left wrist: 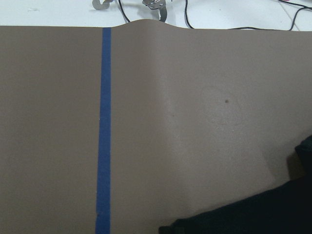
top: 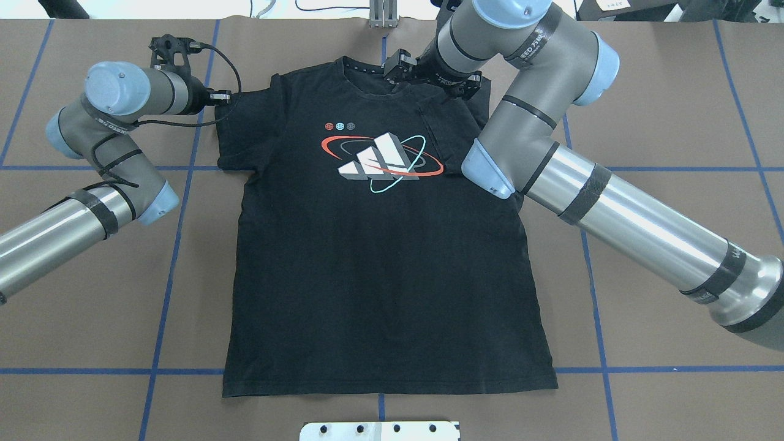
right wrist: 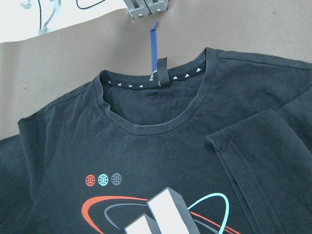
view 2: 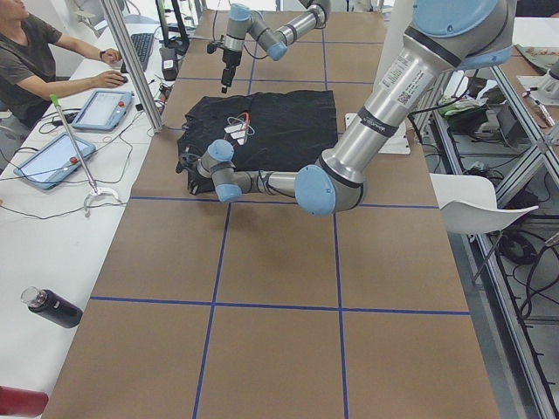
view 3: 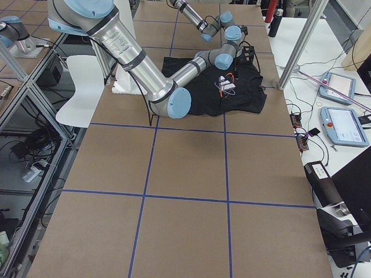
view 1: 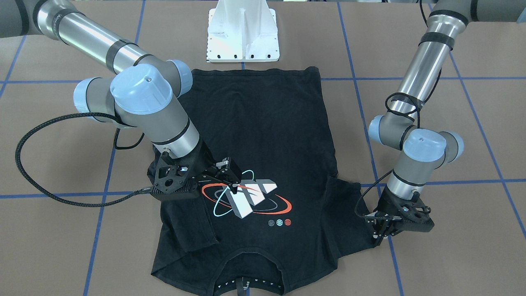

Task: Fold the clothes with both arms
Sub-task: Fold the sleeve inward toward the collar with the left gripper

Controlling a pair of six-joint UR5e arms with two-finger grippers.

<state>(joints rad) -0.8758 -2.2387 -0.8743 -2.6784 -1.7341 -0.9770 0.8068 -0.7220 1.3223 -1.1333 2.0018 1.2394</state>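
My left gripper has the sleeve's corner. It will let go of it on the black T-shirt's chest (view 1: 293,239), between the small round marks and the collar.
The black T-shirt (top: 380,275) lies flat and face up on the brown table, collar (right wrist: 146,127) toward the far edge. Its logo (top: 383,160) shows uncovered. One sleeve (top: 441,122) is folded inward onto the chest, and its edge shows in the right wrist view (right wrist: 243,161). My right gripper (view 1: 231,176) hovers above the logo, open and holding nothing. The other sleeve (view 1: 349,213) still lies spread out. My left gripper (view 1: 380,238) is down at that sleeve's outer corner, fingertips pinched together on the cloth. The left wrist view shows only the shirt's edge (left wrist: 253,214).
The white pedestal base (view 1: 243,37) stands just behind the shirt's hem. Blue tape lines (top: 177,245) cross the table. A person (view 2: 35,61) sits at the side bench with tablets (view 2: 54,159), and a dark bottle (view 2: 52,307) lies there too.
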